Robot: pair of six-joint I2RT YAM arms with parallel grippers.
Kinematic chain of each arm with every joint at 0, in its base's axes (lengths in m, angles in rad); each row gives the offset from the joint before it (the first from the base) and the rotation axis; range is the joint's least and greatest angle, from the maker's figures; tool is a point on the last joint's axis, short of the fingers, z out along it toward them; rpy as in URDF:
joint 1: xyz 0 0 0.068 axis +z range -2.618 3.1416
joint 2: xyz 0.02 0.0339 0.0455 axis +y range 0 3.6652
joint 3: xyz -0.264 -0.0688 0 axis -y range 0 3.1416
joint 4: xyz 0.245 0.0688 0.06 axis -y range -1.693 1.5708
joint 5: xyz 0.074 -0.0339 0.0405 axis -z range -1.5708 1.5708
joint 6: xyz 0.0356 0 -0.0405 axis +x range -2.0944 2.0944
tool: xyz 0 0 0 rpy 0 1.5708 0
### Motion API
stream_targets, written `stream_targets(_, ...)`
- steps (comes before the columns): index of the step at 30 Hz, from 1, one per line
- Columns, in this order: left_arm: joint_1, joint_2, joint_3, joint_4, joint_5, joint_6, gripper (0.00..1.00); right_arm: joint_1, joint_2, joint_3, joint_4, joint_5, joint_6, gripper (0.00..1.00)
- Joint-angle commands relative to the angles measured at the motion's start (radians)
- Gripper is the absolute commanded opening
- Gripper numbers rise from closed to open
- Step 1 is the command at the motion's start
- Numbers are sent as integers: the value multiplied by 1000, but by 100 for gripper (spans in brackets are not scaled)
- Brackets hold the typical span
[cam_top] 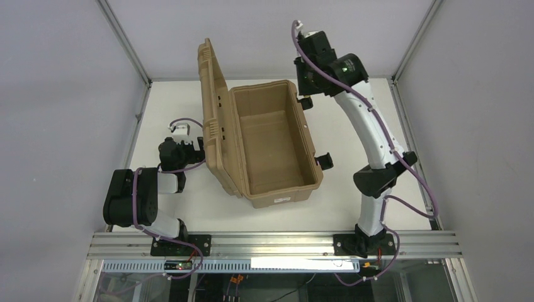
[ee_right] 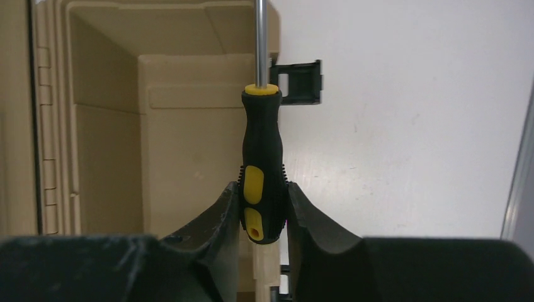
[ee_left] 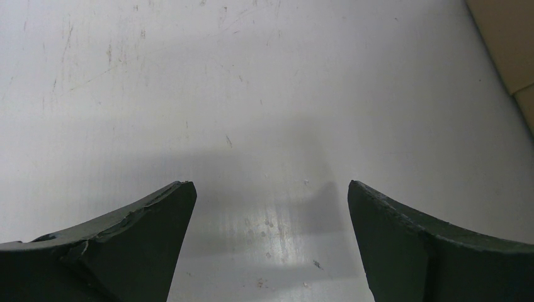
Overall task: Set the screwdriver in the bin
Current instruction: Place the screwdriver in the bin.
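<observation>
The robot's right gripper will set the screwdriver down near the middle of the tan bin's bottom (cam_top: 266,141) (ee_right: 203,135), a little toward the lid. The screwdriver is now held above the bin.
The tan bin (cam_top: 274,141) stands open in the middle of the table, its ribbed lid (cam_top: 213,107) up on the left side. In the right wrist view my right gripper (ee_right: 263,198) is shut on the screwdriver (ee_right: 261,163) by its black and yellow handle, the metal shaft pointing away over the bin's right wall (ee_right: 189,145). In the top view the right gripper (cam_top: 305,75) hangs high above the bin's far right corner; the screwdriver cannot be made out there. My left gripper (ee_left: 271,195) is open and empty, low over bare table left of the bin, and shows in the top view (cam_top: 189,148).
Black latches (cam_top: 323,160) stick out from the bin's right side, one also in the right wrist view (ee_right: 301,80). A white label (cam_top: 281,199) is on the bin's near wall. Metal frame posts run along the table's left and right edges.
</observation>
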Motion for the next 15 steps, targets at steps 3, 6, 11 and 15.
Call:
stream_targets(3,12,2,10,57,21,5,99,86,31,51,72,61,96,4)
stream_targets(6,12,2,10,57,23,5,99,118,46,44,98,62,129,4)
stream_targets(11,14,2,10,57,23,5,99,171,50,-36,157,64,163,5)
stream_targets(15,13,2,10,57,23,5,99,201,30,-156,222,58,191,5)
